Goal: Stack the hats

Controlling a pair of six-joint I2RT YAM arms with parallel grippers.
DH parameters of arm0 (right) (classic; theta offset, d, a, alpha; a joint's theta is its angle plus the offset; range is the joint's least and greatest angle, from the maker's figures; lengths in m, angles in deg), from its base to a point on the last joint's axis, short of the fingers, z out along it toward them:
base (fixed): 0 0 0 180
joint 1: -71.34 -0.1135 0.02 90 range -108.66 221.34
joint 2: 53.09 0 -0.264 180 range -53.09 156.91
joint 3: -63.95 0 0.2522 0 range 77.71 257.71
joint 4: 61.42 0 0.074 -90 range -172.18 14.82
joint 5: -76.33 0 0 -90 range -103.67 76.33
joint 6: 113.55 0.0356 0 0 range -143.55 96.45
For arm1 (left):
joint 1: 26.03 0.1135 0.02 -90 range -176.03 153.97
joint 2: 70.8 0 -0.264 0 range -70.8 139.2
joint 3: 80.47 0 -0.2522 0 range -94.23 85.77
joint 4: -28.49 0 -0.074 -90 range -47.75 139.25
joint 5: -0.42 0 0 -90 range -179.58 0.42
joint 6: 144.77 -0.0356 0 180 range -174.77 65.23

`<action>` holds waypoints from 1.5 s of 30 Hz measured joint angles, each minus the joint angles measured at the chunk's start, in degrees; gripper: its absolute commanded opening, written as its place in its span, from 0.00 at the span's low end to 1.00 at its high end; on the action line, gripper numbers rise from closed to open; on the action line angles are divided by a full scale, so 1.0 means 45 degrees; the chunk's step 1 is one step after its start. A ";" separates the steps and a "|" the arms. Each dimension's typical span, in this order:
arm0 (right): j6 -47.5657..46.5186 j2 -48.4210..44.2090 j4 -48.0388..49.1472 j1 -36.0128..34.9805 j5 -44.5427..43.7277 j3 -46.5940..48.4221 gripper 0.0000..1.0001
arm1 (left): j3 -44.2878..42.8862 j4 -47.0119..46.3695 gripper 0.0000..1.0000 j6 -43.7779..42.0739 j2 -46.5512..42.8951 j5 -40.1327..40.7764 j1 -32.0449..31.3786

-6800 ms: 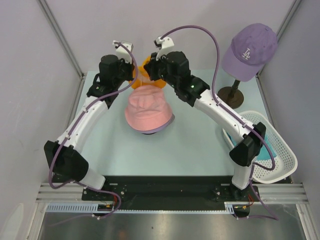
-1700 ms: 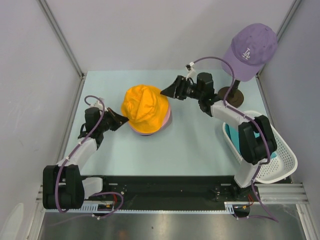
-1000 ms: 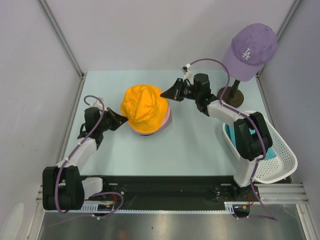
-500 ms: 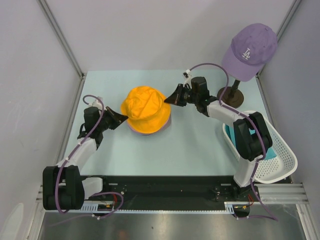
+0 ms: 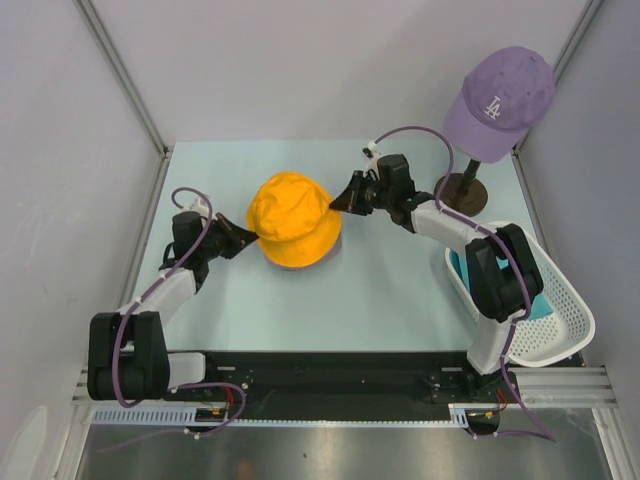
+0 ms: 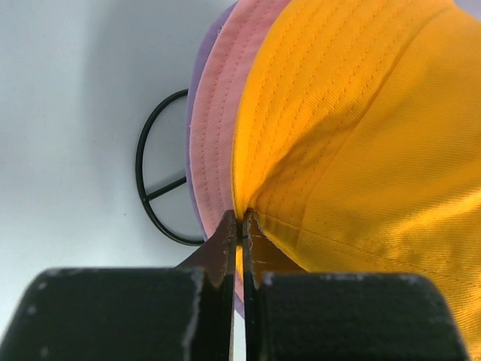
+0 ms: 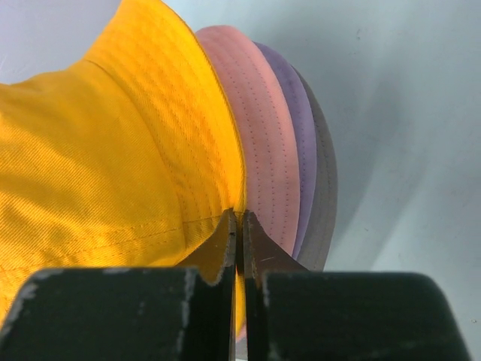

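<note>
My left gripper needs to open along with my right one, as the orange hat's top is creased and its brim puckers there, then both should take the brim's edges (image 6: pixel 239 167) and spread them.
The orange hat (image 5: pixel 293 218) sits on top of the stack at the table's middle. Under it, the left wrist view shows the pink hat's brim (image 6: pixel 214 143) and the lavender hat's brim (image 6: pixel 192 128); both also show in the right wrist view, pink brim (image 7: pixel 259 150), lavender brim (image 7: pixel 294 128). My left gripper (image 5: pixel 252 238) is shut on the orange hat's left brim (image 6: pixel 248 180). My right gripper (image 5: pixel 340 203) is shut on its right brim (image 7: pixel 218 150). The teal hat (image 5: pixel 462 268) lies in the white basket, mostly hidden by my right arm.
A white basket (image 5: pixel 560 310) stands at the right edge. A purple LA cap (image 5: pixel 500 100) sits on a dark stand (image 5: pixel 460 190) at the back right. A black wire ring base (image 6: pixel 154 188) shows under the stack. Frame walls enclose the table.
Both grippers have pulled the orange hat's brim down over the pink hat; the hat sits lower and covers the stack. The right gripper moved far down and right.
</note>
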 measured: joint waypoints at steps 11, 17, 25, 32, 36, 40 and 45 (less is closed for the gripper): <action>-0.0738 -0.0500 -0.1039 -0.0889 -0.0967 -0.0233 0.00 | -0.3376 0.1273 0.02 -0.0573 0.2492 0.0117 -0.0068; -0.0962 -0.1088 -0.1598 -0.1695 -0.1156 -0.0636 0.39 | -0.5309 0.1472 0.57 -0.0758 0.4163 0.0185 -0.0398; -0.1792 -0.2730 -0.3925 -0.1734 -0.1229 -0.1404 0.68 | -0.5960 0.2968 0.85 -0.1336 0.3521 0.0491 0.0869; -0.2637 -0.4444 -0.4614 -0.0194 -0.0874 -0.0738 0.69 | -0.5790 0.4245 0.80 -0.1783 0.1807 0.0855 0.1321; -0.2642 -0.3920 -0.3696 0.0641 -0.0165 0.0131 0.64 | -0.4410 0.3769 0.78 -0.1642 0.0423 0.0272 0.1404; -0.2293 -0.2511 -0.2011 0.0777 0.0665 0.0850 0.64 | -0.2511 0.2739 0.77 -0.1127 -0.0437 -0.0894 0.1413; -0.1486 -0.0476 -0.0165 0.0811 0.1598 0.1282 0.65 | -0.0665 0.1462 0.77 -0.0262 -0.0801 -0.2069 0.1413</action>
